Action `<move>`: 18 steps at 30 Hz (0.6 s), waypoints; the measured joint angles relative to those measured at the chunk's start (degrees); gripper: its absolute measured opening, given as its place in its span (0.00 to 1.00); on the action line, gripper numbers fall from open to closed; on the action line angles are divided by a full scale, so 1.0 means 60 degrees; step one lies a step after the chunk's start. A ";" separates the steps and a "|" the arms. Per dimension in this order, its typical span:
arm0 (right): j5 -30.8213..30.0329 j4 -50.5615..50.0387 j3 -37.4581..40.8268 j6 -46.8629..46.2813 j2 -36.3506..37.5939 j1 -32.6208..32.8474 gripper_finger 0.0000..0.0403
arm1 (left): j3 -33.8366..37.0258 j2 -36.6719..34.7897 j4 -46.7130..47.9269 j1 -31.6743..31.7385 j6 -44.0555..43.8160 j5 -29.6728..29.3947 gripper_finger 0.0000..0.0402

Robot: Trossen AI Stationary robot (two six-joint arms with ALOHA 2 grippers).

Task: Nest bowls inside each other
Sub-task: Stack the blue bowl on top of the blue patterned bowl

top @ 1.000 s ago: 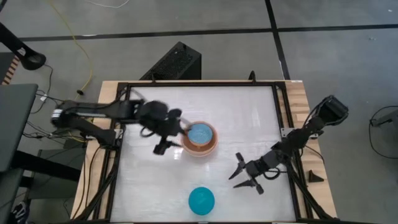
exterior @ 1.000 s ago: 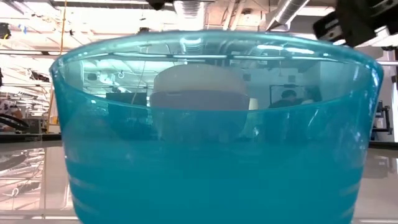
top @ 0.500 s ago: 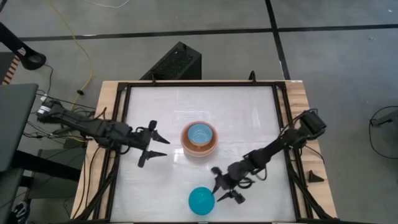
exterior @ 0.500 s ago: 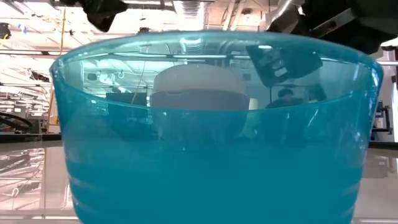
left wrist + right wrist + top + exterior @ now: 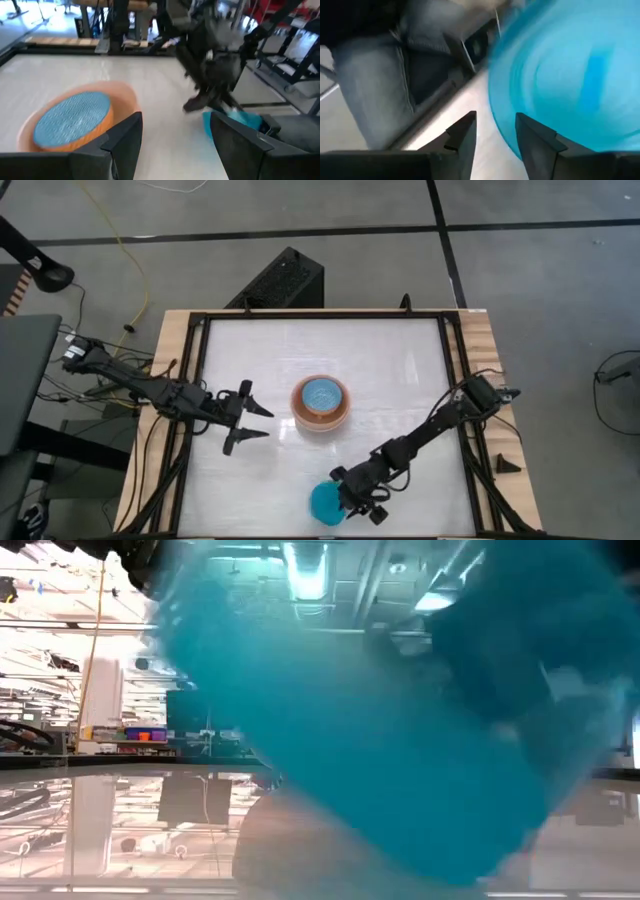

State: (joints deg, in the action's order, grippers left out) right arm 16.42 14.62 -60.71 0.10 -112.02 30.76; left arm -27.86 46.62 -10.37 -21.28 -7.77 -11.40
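I need to use my right gripper to stand the tipped small teal bowl near the front edge upright and pinch its rim (image 5: pixel 496 119) before nesting it.
The small teal bowl (image 5: pixel 322 503) is near the table's front edge, tipped over to one side in the low view (image 5: pixel 400 720). My right gripper (image 5: pixel 347 494) is at its right side, open, and its fingers straddle the bowl's rim (image 5: pixel 500 115). A salmon pink bowl (image 5: pixel 320 416) stands at mid-table with a light blue bowl (image 5: pixel 322 394) sitting in it. My left gripper (image 5: pixel 268 423) hangs open to the left of that stack, holding nothing. My right gripper straddles the right-hand rim of the teal bowl (image 5: pixel 506 131), slanting down from the table's right. One finger (image 5: pixel 537 142) lies over the bowl's side and the other (image 5: pixel 462 135) stands outside with bare table between it and the wall. The bowl sits tipped.
A black frame (image 5: pixel 455 380) runs around the white table top. A black box (image 5: pixel 285 280) sits on the floor beyond the far edge. Grey trouser cloth of a person (image 5: pixel 375 75) shows past the near edge in the right wrist view.
My left gripper has drawn back from the stacked bowls toward the table's left edge and sunk. My right gripper has swung toward the near edge and leftward, down onto the teal bowl. That bowl stood upright and is now tipped.
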 joint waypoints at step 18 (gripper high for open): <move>-0.2751 -0.1501 -0.0820 0.0456 -0.0318 0.0268 0.14 | 0.0000 0.1060 -0.1236 -0.1210 -0.0285 -0.0686 0.55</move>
State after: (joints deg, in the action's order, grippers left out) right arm -0.09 5.62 -65.63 2.84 -113.93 32.37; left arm -27.86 52.97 -17.78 -28.54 -9.48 -15.51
